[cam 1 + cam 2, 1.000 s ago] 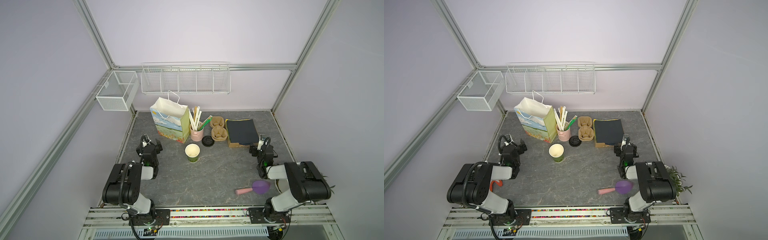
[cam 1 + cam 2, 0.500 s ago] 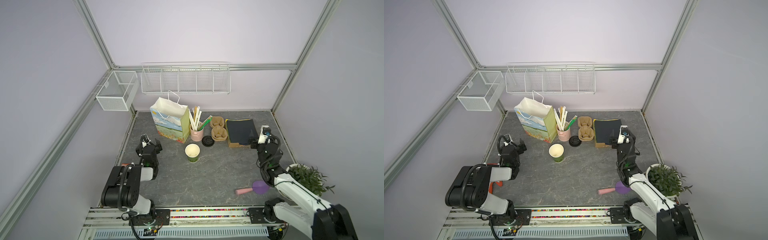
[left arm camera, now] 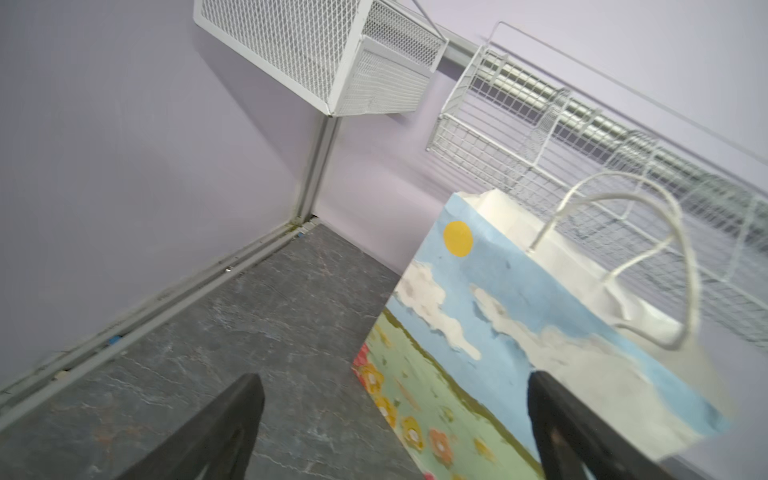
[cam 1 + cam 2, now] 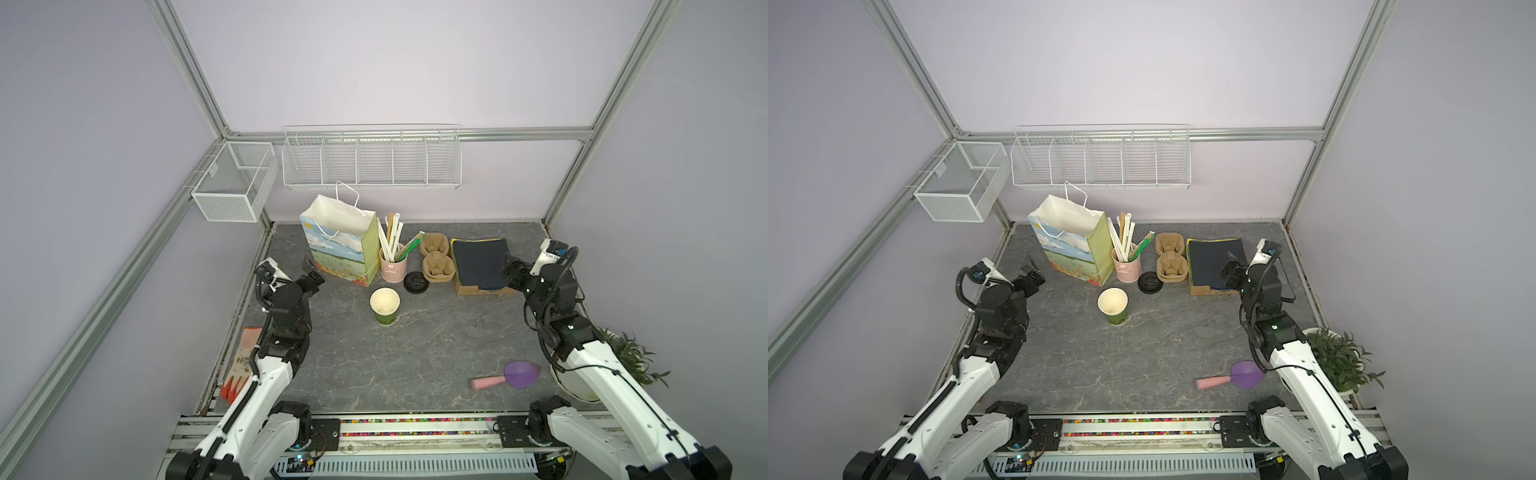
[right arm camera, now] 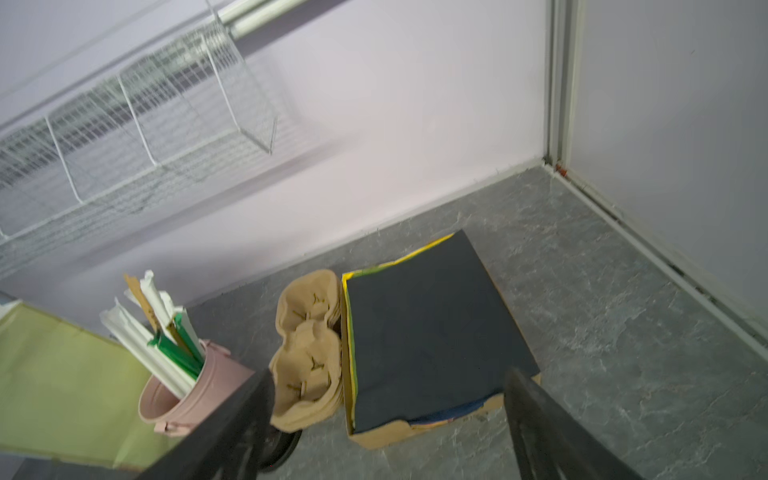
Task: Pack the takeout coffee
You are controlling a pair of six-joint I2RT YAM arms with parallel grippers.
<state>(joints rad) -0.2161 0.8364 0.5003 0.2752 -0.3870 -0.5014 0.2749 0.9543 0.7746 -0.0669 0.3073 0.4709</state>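
The takeout coffee cup's rim (image 4: 371, 301) has a side that faces my left gripper. My left gripper will go there next and close on that side.
The takeout coffee cup (image 4: 385, 305) (image 4: 1113, 305) stands upright mid-table, green outside, white inside, with no lid on it. Its black lid (image 4: 416, 283) (image 4: 1150, 283) lies flat just behind it on the right. My left gripper (image 4: 311, 270) (image 4: 1032, 270) hovers open beside the paper bag (image 4: 340, 245) (image 4: 1073, 245), well left of the cup. In the left wrist view the gripper (image 3: 395, 380) is open and empty, with the bag (image 3: 540, 332) ahead. My right gripper (image 4: 512, 272) (image 4: 1231, 270) (image 5: 390, 374) is open and empty over the near end of the box of dark sheets (image 5: 428, 328).
A pink bucket of straws (image 4: 392, 266) and brown cup carriers (image 4: 435, 259) stand between bag and box (image 4: 480, 266). A purple scoop (image 4: 519, 374) and a potted plant (image 4: 627, 361) sit front right, an orange glove (image 4: 243, 361) front left. Wire baskets (image 4: 370, 162) hang on the back wall.
Both arms have unfolded from their low rest pose and reached toward the back, the right one first. Both grippers stayed open. The cup and lid have not moved.
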